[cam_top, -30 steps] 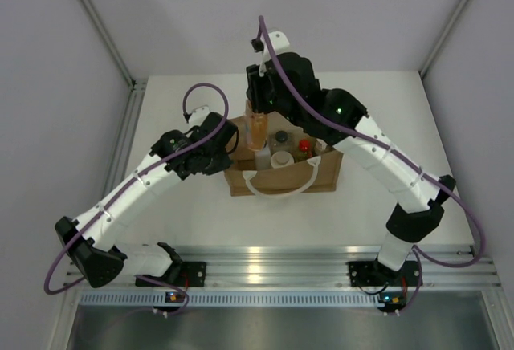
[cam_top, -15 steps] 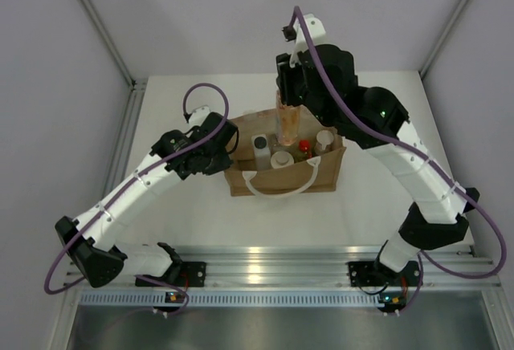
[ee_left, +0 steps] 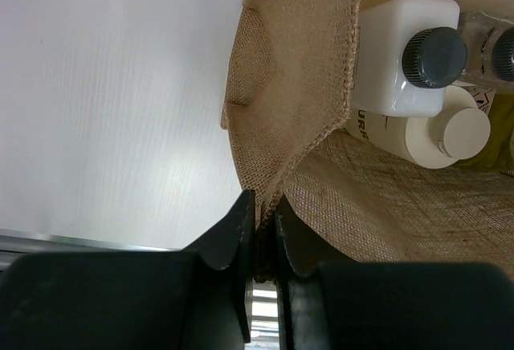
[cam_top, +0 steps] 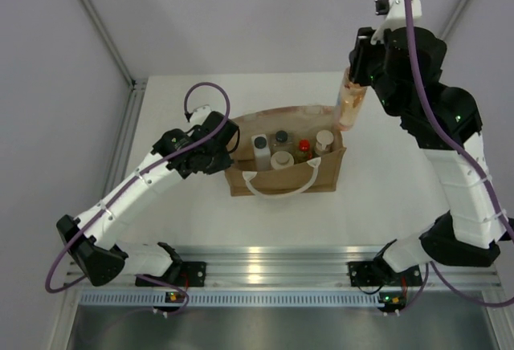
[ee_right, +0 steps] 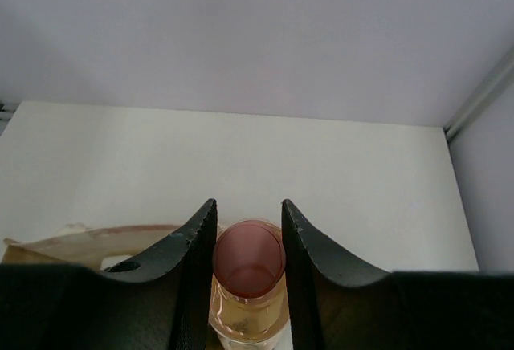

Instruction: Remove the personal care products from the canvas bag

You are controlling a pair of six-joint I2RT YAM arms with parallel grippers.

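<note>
The robot's right hand will release the orange bottle on the white tabletop (cam_top: 362,173) beside the canvas bag, opposite the left gripper.
The tan canvas bag (cam_top: 321,175) stands mid-table with its white loop handle (cam_top: 283,189) to the front. My left gripper (cam_top: 227,148) is shut on the bag's left rim (ee_left: 277,175). Inside the bag stand a white bottle with a dark cap (ee_left: 405,53), a cream cylinder (ee_left: 450,133), a clear bottle with a dark cap (cam_top: 281,138) and a red-capped one (cam_top: 303,147). My right gripper (ee_right: 249,242) is shut on the pink cap (ee_right: 249,255) of the orange bottle (cam_top: 351,105), which hangs in the air above the bag's back right corner.
Metal frame posts (cam_top: 96,21) run along both sides of the white table (cam_top: 185,213). A silver rail (cam_top: 265,263) crosses the near edge between the arm bases. Bare white tabletop (ee_right: 241,157) lies behind and to the right of the bag.
My right gripper has lifted the orange bottle up out of the bag and carried it to the right. The left gripper has stayed on the bag's rim.
</note>
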